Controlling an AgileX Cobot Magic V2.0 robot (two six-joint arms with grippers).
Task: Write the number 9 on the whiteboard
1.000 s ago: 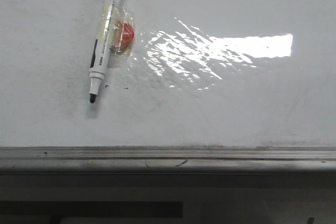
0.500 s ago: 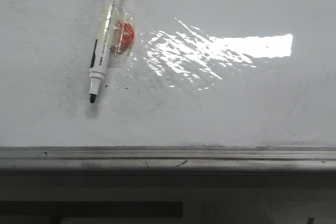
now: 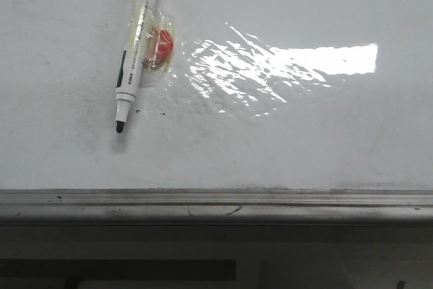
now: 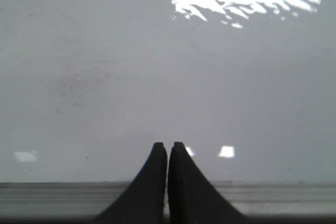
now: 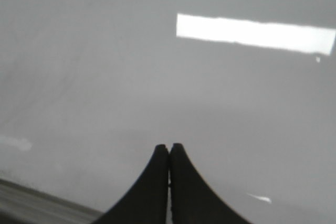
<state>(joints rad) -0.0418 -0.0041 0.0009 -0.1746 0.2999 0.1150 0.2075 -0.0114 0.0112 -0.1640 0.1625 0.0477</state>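
Observation:
My left gripper will next grip the white marker by its barrel (image 3: 141, 26), leaving the black tip free, and should then pass it to my right gripper.
The whiteboard (image 3: 304, 133) fills the front view, glossy white with a wrinkled shiny patch (image 3: 243, 72) and a grey metal edge rail (image 3: 216, 204) at the front. No number 9 shows on it, only tiny dark specks. A white marker (image 3: 135, 52) with a black uncapped tip lies on the board at the left, taped to a red piece (image 3: 161, 45). Neither gripper shows in the front view. My left gripper (image 4: 168, 145) is shut and empty over the board (image 4: 157, 77) near the rail. My right gripper (image 5: 169, 146) is shut and empty over the board (image 5: 105, 77).
The rail (image 4: 289, 198) runs behind the left fingers in the left wrist view. A strip of it (image 5: 31, 203) shows in the right wrist view. A dark ledge (image 3: 216, 262) lies below the rail in the front view.

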